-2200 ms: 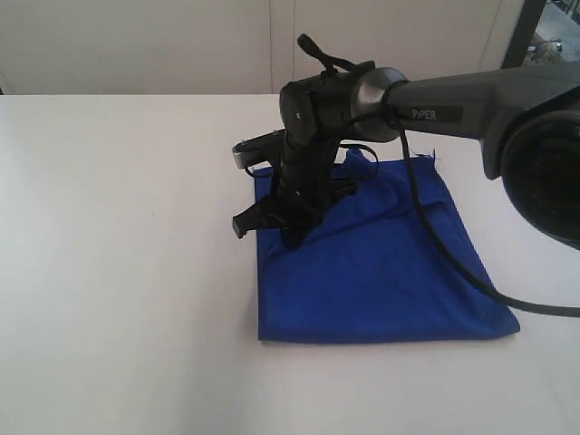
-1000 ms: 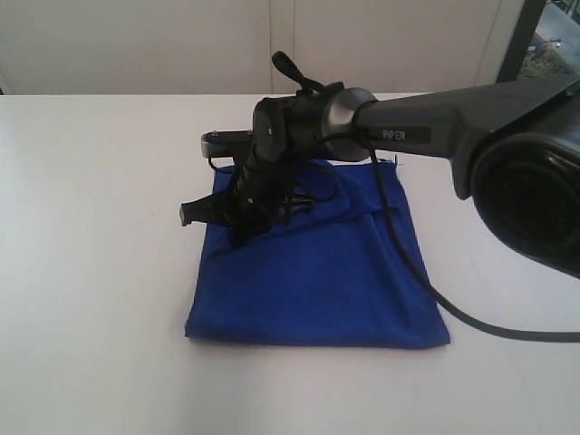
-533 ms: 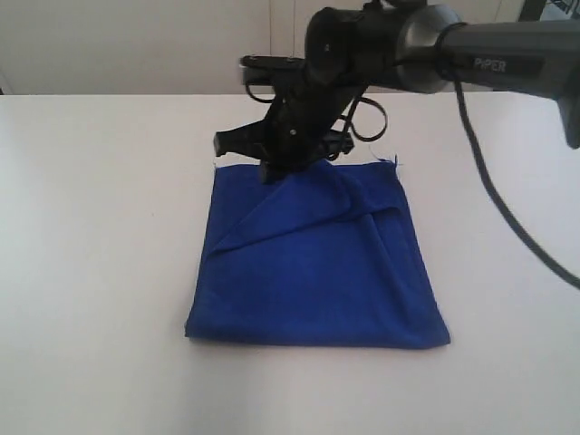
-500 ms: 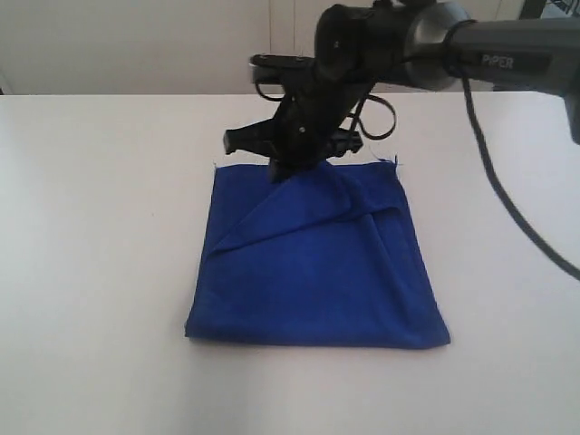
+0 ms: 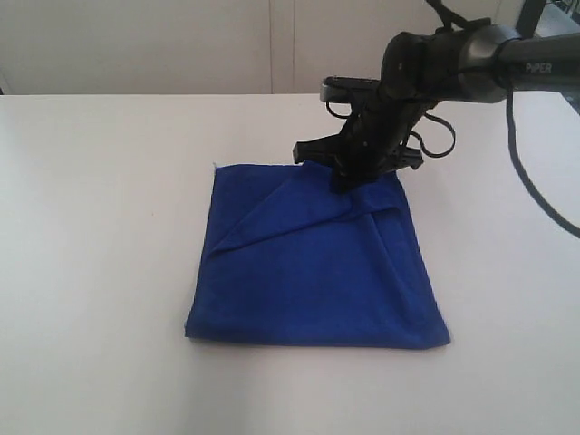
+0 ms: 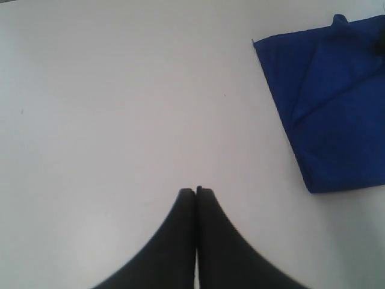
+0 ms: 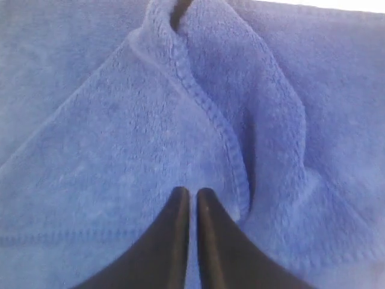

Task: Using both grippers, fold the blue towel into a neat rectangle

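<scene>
I see the puckered hem fold bunched beside my right gripper's empty, shut fingers, so next I open my right gripper, pinch the loose hem (image 7: 240,186) and pull it toward the cable side.
The blue towel (image 5: 317,263) lies folded into a rough square on the white table (image 5: 100,227), with a diagonal flap across its far left part and a raised ridge at its far edge. My right gripper (image 5: 343,184) points down onto that far edge, right of its middle. In the right wrist view its fingers (image 7: 192,191) are shut just over the towel (image 7: 108,120), beside a puckered hem fold (image 7: 228,150), with no cloth between them. My left gripper (image 6: 196,190) is shut over bare table, well clear of the towel (image 6: 337,102). The exterior view does not show it.
The right arm (image 5: 489,68) reaches in from the upper right, and its black cable (image 5: 535,181) hangs over the table to the right of the towel. A pale wall (image 5: 181,45) stands behind the table's far edge.
The right gripper dragged the towel leftward, then lifted off and moved right along the towel's far edge. The towel has lain still for the last half second.
</scene>
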Controlling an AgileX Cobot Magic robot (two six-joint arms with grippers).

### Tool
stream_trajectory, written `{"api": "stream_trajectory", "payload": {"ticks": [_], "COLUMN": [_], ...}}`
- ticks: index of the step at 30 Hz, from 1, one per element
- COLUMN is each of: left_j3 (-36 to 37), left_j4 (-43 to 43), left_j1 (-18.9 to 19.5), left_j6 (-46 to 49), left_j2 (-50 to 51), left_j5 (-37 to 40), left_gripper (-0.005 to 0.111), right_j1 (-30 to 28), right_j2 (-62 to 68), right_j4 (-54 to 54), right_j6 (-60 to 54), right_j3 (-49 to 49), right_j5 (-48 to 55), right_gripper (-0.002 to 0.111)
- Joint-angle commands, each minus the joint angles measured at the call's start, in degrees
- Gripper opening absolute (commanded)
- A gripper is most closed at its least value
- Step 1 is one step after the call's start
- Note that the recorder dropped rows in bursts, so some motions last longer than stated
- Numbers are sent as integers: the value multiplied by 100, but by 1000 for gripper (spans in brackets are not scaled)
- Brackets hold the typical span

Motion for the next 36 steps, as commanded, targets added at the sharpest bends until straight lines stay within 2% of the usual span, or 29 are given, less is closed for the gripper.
{"api": "stream_trajectory", "payload": {"ticks": [1,5,9,16,18,21,26,30,36], "left_j3": [-28,-28,-28,-28,-28,-28,-28,-28,-28], "left_j4": [-22,-22,-22,-22,-22,-22,-22,-22,-22], "left_j1": [16,16,16,16,16,16,16,16,16], "left_j6": [-41,-41,-41,-41,-41,-41,-41,-41,-41], "left_j2": [-54,-54,-54,-54,-54,-54,-54,-54,-54], "left_j5": [62,62,62,62,62,62,62,62,62], "left_gripper": [0,0,0,0,0,0,0,0,0], "right_j1": [-22,-22,-22,-22,-22,-22,-22,167,610], "right_j2": [8,29,158,361,350,198,-37,-147,189], "right_j4": [-36,-194,-554,-566,-539,-539,-192,890,941], "right_j6": [-76,-129,-129,-118,-117,-117,-131,-762,-817], "right_j3": [33,33,33,33,22,22,22,22,22], "right_j5": [-366,-462,-475,-475,-451,-445,-476,-440,-893], "right_gripper": [17,23,23,22,19,1,0,0,0]}}
